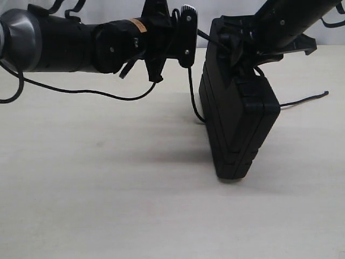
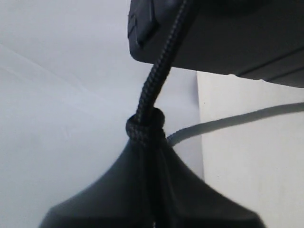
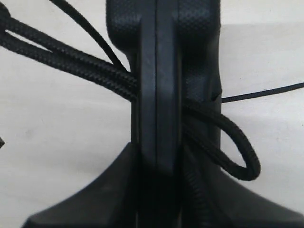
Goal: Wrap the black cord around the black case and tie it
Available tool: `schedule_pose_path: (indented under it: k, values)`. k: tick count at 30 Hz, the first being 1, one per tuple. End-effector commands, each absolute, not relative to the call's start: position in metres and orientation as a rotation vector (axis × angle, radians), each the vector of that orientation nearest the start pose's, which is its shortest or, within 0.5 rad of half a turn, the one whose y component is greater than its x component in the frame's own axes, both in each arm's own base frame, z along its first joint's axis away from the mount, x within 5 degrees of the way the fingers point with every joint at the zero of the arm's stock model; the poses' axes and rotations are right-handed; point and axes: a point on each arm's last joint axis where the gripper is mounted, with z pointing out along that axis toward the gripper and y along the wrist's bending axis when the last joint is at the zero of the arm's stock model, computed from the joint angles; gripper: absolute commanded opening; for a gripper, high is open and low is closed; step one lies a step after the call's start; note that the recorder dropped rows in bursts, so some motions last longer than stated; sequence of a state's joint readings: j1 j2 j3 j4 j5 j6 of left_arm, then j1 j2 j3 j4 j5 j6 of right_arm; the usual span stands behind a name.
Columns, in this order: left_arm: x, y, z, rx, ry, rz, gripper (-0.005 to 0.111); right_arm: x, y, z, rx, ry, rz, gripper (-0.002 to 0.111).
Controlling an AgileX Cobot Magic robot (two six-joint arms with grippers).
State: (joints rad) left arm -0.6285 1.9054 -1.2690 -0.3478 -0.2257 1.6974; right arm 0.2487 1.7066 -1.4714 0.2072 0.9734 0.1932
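Observation:
Next, my left gripper, already holding the cord's knotted end (image 2: 145, 125), pushes it toward the black case, because only a short loop of the black cord clears the case.
The black case (image 1: 237, 124) stands on one edge on the table, tilted, with my right gripper (image 1: 241, 54) shut on its top edge. In the right wrist view the jaws (image 3: 159, 156) pinch the case's ribbed rim (image 3: 156, 71), and strands of the black cord (image 3: 71, 59) cross it and loop out on the far side. My left gripper (image 1: 191, 38) is level with the case's top, just to its left, shut on the cord. The left wrist view shows the cord's knot (image 2: 145, 126) right at the fingertips (image 2: 147, 142). From there the cord runs taut to the case (image 2: 228, 42).
A slack length of cord (image 1: 192, 97) hangs down beside the case's left face. Its tail (image 1: 304, 100) lies on the table to the right of the case. A thin arm cable (image 1: 81, 90) droops over the table on the left. The pale tabletop (image 1: 108, 189) spreads in front.

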Motion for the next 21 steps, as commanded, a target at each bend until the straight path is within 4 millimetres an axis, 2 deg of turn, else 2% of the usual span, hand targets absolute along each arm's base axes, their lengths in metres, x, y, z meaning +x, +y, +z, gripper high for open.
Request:
schedule_pose_path:
  k: [1, 3, 6, 11, 15, 21]
  values:
    - [0.352, -0.257, 0.223, 1.726, 1.162, 0.461, 0.000, 0.349, 0.106, 0.305, 0.038, 2.727, 0.429, 0.004]
    - [0.349, -0.257, 0.217, 1.801, 1.144, 0.451, 0.000, 0.349, 0.106, 0.305, 0.038, 2.727, 0.429, 0.004]
    - [0.346, -0.261, 0.217, 1.813, 1.144, 0.432, 0.000, 0.349, 0.106, 0.305, 0.038, 2.727, 0.429, 0.004]
    - [0.333, -0.281, 0.219, 1.793, 1.076, 0.430, 0.000, 0.349, 0.106, 0.306, 0.038, 2.725, 0.429, 0.004]
    - [0.325, -0.293, 0.214, 1.807, 1.045, 0.414, 0.000, 0.350, 0.106, 0.306, 0.041, 2.709, 0.431, 0.004]
    - [0.324, -0.295, 0.214, 1.783, 1.063, 0.400, 0.000, 0.351, 0.106, 0.306, 0.041, 2.705, 0.432, 0.004]
